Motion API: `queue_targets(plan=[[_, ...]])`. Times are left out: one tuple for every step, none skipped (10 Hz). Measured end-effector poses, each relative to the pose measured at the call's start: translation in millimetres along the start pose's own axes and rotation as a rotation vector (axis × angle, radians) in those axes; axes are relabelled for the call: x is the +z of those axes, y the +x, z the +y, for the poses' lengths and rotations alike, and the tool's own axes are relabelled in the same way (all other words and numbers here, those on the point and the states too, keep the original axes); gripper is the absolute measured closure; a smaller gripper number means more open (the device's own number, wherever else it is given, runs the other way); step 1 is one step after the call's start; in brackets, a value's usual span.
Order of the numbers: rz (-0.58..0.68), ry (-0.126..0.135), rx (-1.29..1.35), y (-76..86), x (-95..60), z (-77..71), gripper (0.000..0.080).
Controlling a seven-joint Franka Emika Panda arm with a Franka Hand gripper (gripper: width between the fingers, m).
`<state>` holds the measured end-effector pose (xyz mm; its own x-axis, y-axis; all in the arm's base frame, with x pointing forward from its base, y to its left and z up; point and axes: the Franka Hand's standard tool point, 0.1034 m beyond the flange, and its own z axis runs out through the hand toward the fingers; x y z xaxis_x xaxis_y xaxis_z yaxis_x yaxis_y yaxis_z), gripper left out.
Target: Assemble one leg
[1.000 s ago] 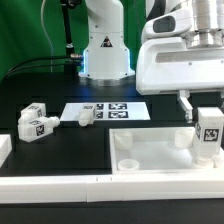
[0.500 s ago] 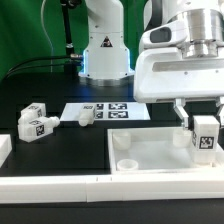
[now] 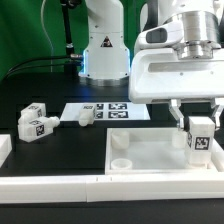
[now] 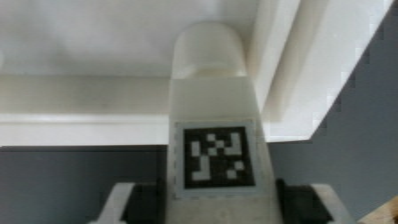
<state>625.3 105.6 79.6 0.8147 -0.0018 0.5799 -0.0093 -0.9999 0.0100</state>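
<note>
I slant against the panel's upright corner leg, so I will open, straighten above it and grip its top (image 3: pixel 202 124) before turning it in.
My gripper (image 3: pixel 198 122) is shut on a white leg (image 3: pixel 200 139) with a black-and-white tag, held upright over the near right corner of the large white panel (image 3: pixel 150 155). Its lower end is at or just above the panel there; I cannot tell if it touches. In the wrist view the leg (image 4: pixel 214 120) runs between my fingers (image 4: pixel 139 203), its rounded tip over the panel's corner (image 4: pixel 89 95). Three more legs lie on the black table: two (image 3: pixel 33 121) at the exterior view's left and one (image 3: pixel 86 115) by the marker board (image 3: pixel 113 110).
The robot base (image 3: pixel 105 55) stands at the back. A white rail (image 3: pixel 50 187) runs along the front edge and a white block (image 3: pixel 4 148) sits at the exterior view's left edge. The panel has a round hole (image 3: pixel 121 163) near its left end.
The gripper has moved down and slightly to the exterior view's left with the leg, bringing it lower over the panel's right corner.
</note>
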Motion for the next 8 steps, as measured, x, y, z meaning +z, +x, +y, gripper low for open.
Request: queue_targets(plan=[[0.0, 0.0, -0.006, 0.0, 0.0, 0.0, 0.0505], [-0.002, 0.0, -0.009, -0.3, 0.1, 0.1, 0.0305], [-0.041, -0.002, -0.017, -2.0, 1.2, 0.7, 0.0305], [-0.074, -0.003, -0.019, 4.1, -0.3, 3.2, 0.0184], [-0.097, -0.005, -0.017, 7.8, 0.3, 6.3, 0.0159], [-0.222, -0.006, -0.004, 5.6, 2.7, 9.1, 0.0159], [-0.281, -0.004, 0.009, 13.8, 2.3, 9.8, 0.0151], [-0.366, -0.006, 0.027, 10.0, 3.4, 7.3, 0.0151]])
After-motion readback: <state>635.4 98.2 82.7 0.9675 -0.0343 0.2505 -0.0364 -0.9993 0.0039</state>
